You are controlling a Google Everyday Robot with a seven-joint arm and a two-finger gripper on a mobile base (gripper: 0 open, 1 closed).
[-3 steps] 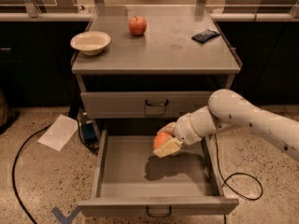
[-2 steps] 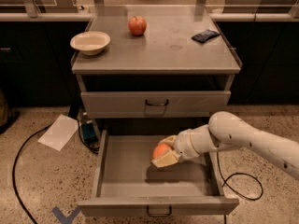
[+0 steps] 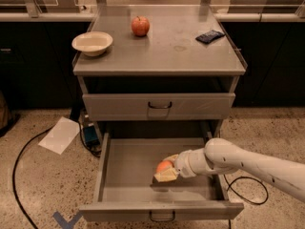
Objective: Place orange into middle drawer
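Observation:
My gripper needs to let go of the orange on the middle of the open drawer's bottom (image 3: 161, 172), in line with the handle of that drawer.
The middle drawer (image 3: 128, 173) is pulled open below the shut upper drawer (image 3: 159, 106). My gripper (image 3: 167, 170) reaches in from the right, low inside the open drawer just above its floor. It is shut on the orange (image 3: 164, 166), which shows between the cream fingers (image 3: 166, 176). The white arm (image 3: 238, 161) crosses the drawer's right wall.
On the cabinet top stand a red apple (image 3: 140, 26), a cream bowl (image 3: 92, 43) and a dark blue packet (image 3: 209, 36). A white sheet (image 3: 59, 135) and black cables (image 3: 21, 151) lie on the floor at the left. Blue tape (image 3: 66, 220) marks the floor by the drawer front.
My gripper has moved down and a little left with the orange, from above the drawer's right side to low inside it. The drawer has stayed open.

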